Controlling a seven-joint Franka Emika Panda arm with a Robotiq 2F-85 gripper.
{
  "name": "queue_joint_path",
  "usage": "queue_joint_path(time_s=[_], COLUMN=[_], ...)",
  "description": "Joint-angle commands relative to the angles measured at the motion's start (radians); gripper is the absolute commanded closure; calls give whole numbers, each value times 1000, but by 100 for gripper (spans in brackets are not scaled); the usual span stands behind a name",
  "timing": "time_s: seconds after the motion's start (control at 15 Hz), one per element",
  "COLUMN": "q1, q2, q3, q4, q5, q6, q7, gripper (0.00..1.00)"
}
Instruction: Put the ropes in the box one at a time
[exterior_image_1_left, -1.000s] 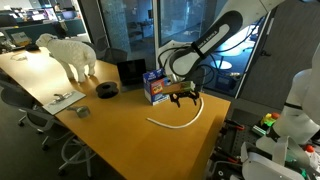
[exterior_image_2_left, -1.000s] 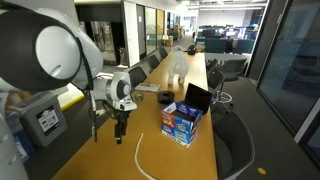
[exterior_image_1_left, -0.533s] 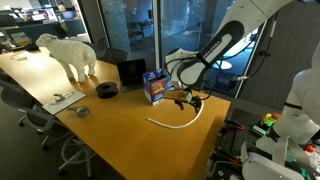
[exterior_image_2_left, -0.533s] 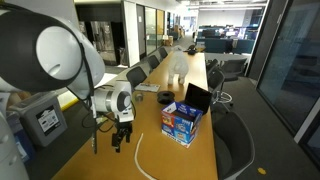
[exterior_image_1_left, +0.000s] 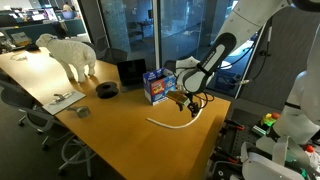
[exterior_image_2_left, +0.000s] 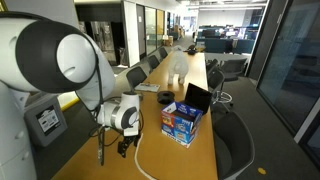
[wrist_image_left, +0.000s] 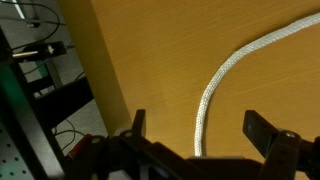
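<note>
The robot's gripper will close near the curved end (exterior_image_1_left: 196, 119) (wrist_image_left: 199, 138) of the cream-white rope, the end nearer the table edge that has the cables.
One cream-white rope (exterior_image_1_left: 172, 125) lies curved on the wooden table (exterior_image_1_left: 110, 130); it also shows in an exterior view (exterior_image_2_left: 138, 158) and in the wrist view (wrist_image_left: 225, 80). My gripper (wrist_image_left: 195, 125) is open and over one end of the rope, with the cord running between its two fingers. In both exterior views the gripper (exterior_image_1_left: 186, 104) (exterior_image_2_left: 125, 146) hangs above the table at the rope's end. The blue box (exterior_image_1_left: 155, 87) with white and red print stands behind the rope, near the gripper; it also shows in an exterior view (exterior_image_2_left: 181, 122).
A black box-like item (exterior_image_1_left: 131, 71) and a dark round roll (exterior_image_1_left: 108, 89) stand left of the blue box. A white sheep figure (exterior_image_1_left: 70, 52) stands further back. The table edge is close beside the gripper (wrist_image_left: 85, 70), with cables below.
My gripper has come down toward the table, over the rope's end. The rope and the box have not moved.
</note>
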Motion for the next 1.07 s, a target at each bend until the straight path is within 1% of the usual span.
queue_joint_path(time_s=[0.0, 0.13, 0.27, 0.4, 0.67, 0.8, 1.0], q1=[-7, -6, -1, 16, 18, 33, 34], q2=[34, 66, 113, 162, 262, 304, 364], q3=[2, 2, -2, -24, -41, -74, -94], q4=[-72, -102, -110, -102, -51, -21, 25], q5=[77, 103, 105, 83, 90, 81, 89], q6=[206, 296, 346, 366, 371, 364, 371], q7=[-37, -58, -88, -110, -186, -205, -254], gripper=[0, 0, 0, 0, 0, 0, 0])
